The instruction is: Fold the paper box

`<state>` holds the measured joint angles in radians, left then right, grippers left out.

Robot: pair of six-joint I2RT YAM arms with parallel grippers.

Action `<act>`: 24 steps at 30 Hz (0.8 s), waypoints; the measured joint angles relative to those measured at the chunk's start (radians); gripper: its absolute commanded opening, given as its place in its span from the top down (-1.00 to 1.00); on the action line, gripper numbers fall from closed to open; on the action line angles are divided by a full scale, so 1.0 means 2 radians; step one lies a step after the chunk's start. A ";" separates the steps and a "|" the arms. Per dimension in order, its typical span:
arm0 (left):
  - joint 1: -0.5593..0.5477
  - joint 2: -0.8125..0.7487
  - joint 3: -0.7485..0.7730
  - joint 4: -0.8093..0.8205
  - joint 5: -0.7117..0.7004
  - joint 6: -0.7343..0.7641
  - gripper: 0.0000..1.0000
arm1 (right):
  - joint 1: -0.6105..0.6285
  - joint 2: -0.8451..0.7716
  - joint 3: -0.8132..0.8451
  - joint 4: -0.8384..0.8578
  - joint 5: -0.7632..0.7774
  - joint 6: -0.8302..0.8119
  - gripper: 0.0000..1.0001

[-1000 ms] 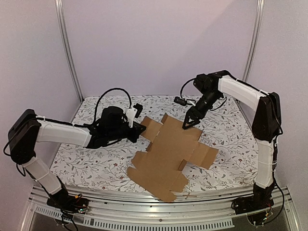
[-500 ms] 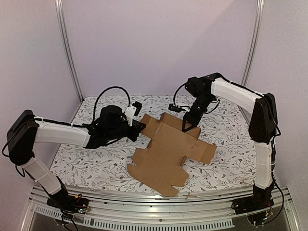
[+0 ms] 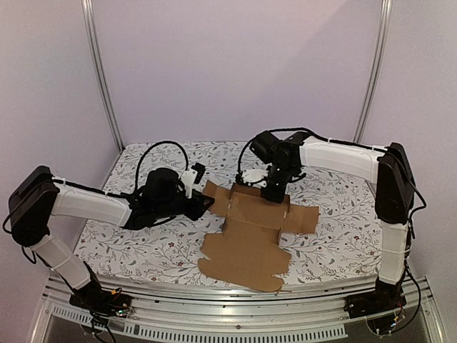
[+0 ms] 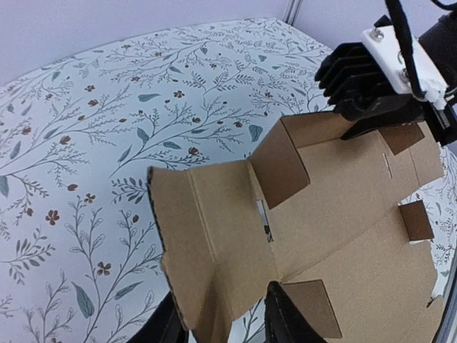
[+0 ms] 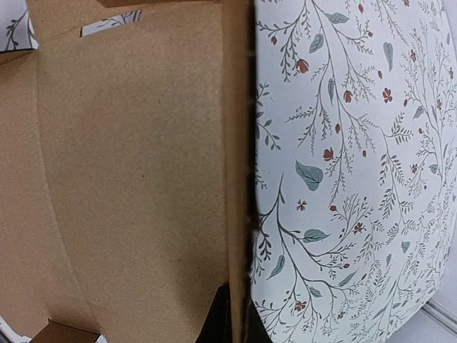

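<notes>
My left gripper needs to pinch the box's side flap (image 3: 219, 199) and help my right gripper turn the box square, because the paper box's near edge is at a slant against the metal bar.
The paper box (image 3: 246, 236) is a flat brown die-cut sheet on the floral table, its back flap standing up. My right gripper (image 3: 273, 193) is shut on that raised back flap. In the right wrist view the thin cardboard edge (image 5: 235, 179) runs straight down between the closed right gripper (image 5: 235, 318). My left gripper (image 3: 208, 202) is at the sheet's left side flap. The left wrist view shows that flap (image 4: 207, 236) lying between the left gripper's (image 4: 225, 321) parted fingers, bent upward. The right gripper (image 4: 378, 107) shows at the far end of the paper box (image 4: 343, 207).
The floral cloth (image 3: 128, 243) covers the table. A metal rail (image 3: 235, 300) runs along the front edge, close to the sheet's near end. Upright posts (image 3: 100, 78) stand at the back corners beside pale walls.
My right gripper moved left along the back edge, shut on the back flap and stood it up. The left gripper's fingers have parted around the left flap. The sheet has shifted slightly.
</notes>
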<state>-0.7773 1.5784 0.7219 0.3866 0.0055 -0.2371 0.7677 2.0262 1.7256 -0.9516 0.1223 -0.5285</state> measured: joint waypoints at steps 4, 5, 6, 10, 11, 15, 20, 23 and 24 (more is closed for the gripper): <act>0.000 -0.044 -0.039 0.007 -0.016 -0.010 0.04 | 0.005 -0.001 -0.003 0.037 0.046 -0.033 1.00; 0.000 -0.056 -0.047 0.010 -0.021 -0.014 -0.02 | 0.006 -0.002 -0.003 0.047 0.057 -0.043 1.00; 0.000 -0.067 -0.053 0.011 -0.024 -0.019 -0.07 | 0.007 -0.003 -0.003 0.057 0.068 -0.054 1.00; 0.008 -0.088 -0.064 0.018 -0.030 -0.037 -0.17 | 0.011 -0.006 -0.003 0.078 0.094 -0.080 1.00; 0.012 -0.089 -0.065 0.019 -0.029 -0.044 -0.19 | 0.014 -0.007 -0.003 0.082 0.100 -0.085 1.00; 0.040 -0.088 -0.065 0.022 -0.023 -0.075 -0.22 | 0.027 -0.009 -0.003 0.091 0.116 -0.098 1.00; 0.069 -0.055 -0.052 0.029 0.014 -0.100 -0.08 | 0.045 -0.011 -0.003 0.097 0.131 -0.109 1.00; 0.072 -0.026 -0.042 0.037 0.051 -0.110 0.23 | 0.052 -0.013 -0.003 0.099 0.138 -0.114 1.00; 0.072 -0.018 -0.039 0.039 0.062 -0.112 0.39 | 0.055 -0.014 -0.003 0.099 0.141 -0.116 1.00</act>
<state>-0.6342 1.5425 0.6434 0.4644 0.1299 -0.4618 0.8772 1.9984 1.7187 -0.7536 0.4042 -0.7609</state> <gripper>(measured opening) 0.468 0.006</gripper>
